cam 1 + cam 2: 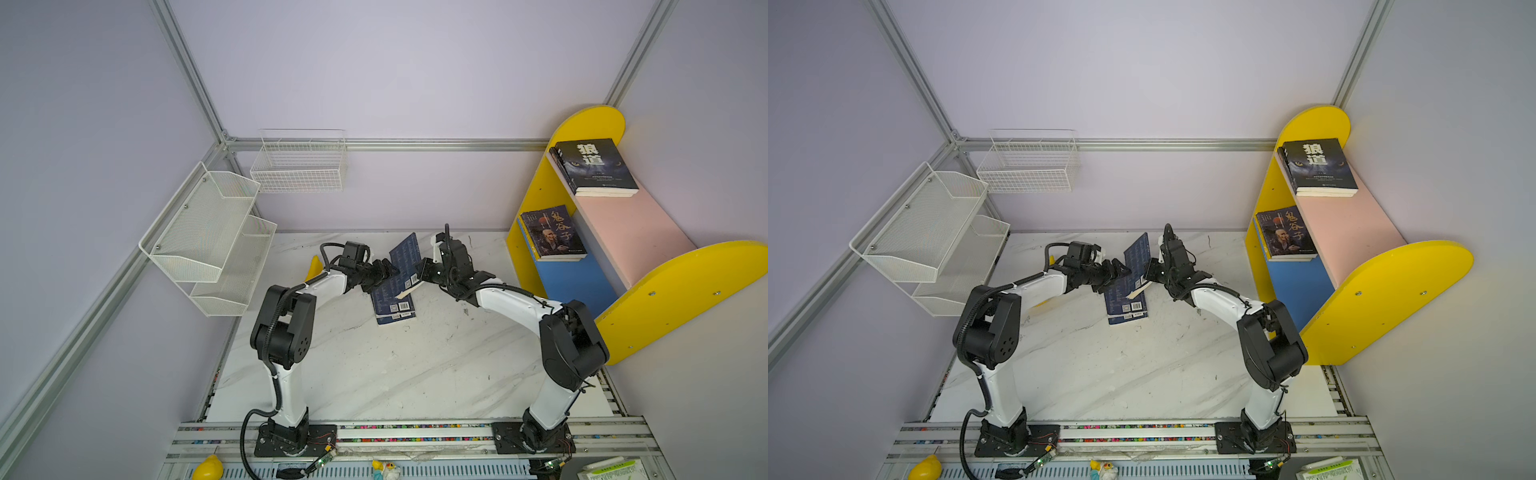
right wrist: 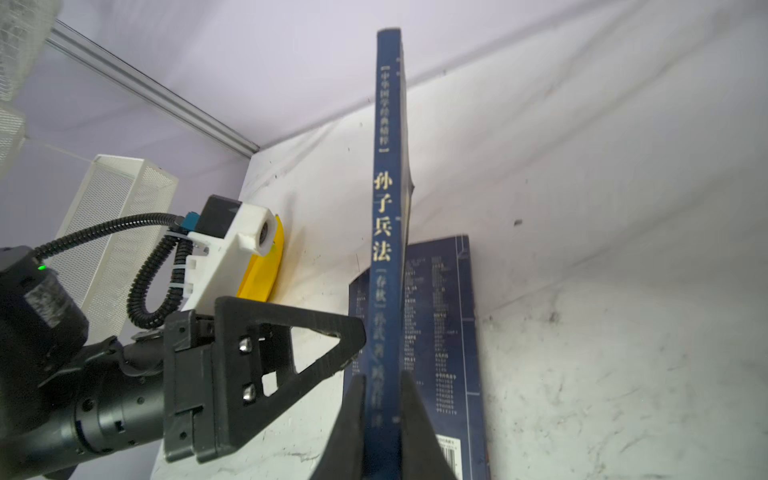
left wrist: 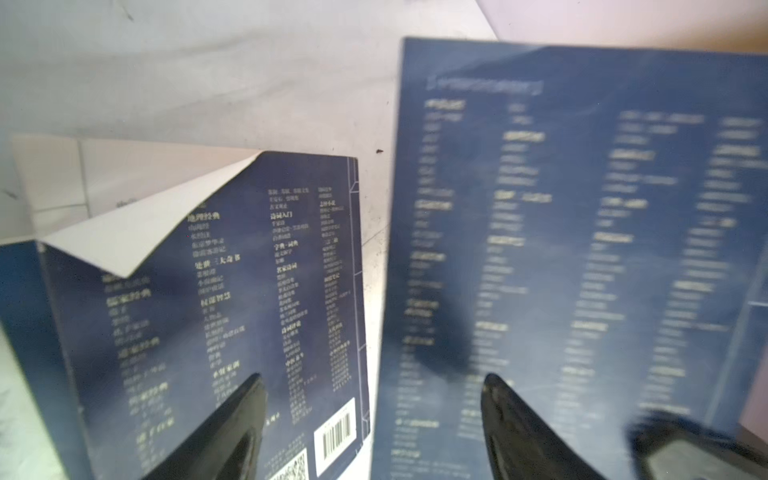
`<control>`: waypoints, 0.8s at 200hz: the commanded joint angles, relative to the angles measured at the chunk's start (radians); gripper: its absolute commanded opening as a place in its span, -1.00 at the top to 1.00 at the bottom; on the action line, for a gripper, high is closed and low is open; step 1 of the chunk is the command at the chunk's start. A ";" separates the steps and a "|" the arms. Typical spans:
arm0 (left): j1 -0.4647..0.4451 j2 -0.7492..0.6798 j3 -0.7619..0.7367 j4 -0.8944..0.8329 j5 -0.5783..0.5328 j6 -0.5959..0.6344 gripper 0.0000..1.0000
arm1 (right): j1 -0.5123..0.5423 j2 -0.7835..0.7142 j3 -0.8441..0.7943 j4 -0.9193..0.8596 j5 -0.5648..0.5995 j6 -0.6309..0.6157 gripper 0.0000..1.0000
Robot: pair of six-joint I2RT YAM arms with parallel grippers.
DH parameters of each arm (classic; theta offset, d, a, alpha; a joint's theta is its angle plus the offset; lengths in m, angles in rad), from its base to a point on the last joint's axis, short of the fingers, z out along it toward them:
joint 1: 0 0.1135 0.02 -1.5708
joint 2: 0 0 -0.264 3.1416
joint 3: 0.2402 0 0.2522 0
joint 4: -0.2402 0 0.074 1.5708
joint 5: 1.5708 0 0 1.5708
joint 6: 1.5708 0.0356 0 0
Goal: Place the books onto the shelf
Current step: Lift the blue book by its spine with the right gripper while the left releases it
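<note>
My right gripper is holding the upright navy book by its spine, so next I pass the book to my left gripper and then take the page edge [image 1: 409, 291].
My right gripper [image 2: 384, 415] is shut on the spine of a navy book [image 2: 388, 199], holding it upright on edge above the table; it shows in both top views [image 1: 405, 251] [image 1: 1138, 251]. A second navy book [image 1: 392, 301] [image 3: 249, 291] lies flat beneath it, barcode up, with one cover corner folded back. My left gripper [image 3: 374, 386] [image 1: 388, 270] stands open beside the upright book's cover. The shelf [image 1: 582, 124] stands at the right. A black book [image 1: 598, 166] rests on its pink board [image 1: 623, 224] and a dark one [image 1: 552, 235] on its blue board [image 1: 573, 286].
A white mesh rack [image 1: 208, 232] and a white wire basket [image 1: 299, 162] hang at the back left. A yellow banana [image 1: 313, 268] lies behind the left arm. Small yellow toys [image 1: 210, 467] sit below the front rail.
</note>
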 commanded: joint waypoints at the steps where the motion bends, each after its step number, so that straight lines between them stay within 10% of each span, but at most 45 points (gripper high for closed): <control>1: 0.018 -0.094 0.177 -0.056 0.035 -0.011 -0.62 | 0.015 -0.090 0.071 -0.076 0.169 -0.147 0.76; 90: 0.052 -0.152 0.343 -0.117 0.143 -0.232 -0.66 | 0.238 -0.077 0.095 -0.166 0.811 -0.632 1.00; 160: 0.027 -0.113 0.370 -0.170 0.155 -0.248 -0.62 | 0.330 0.046 0.119 -0.084 0.961 -0.854 1.00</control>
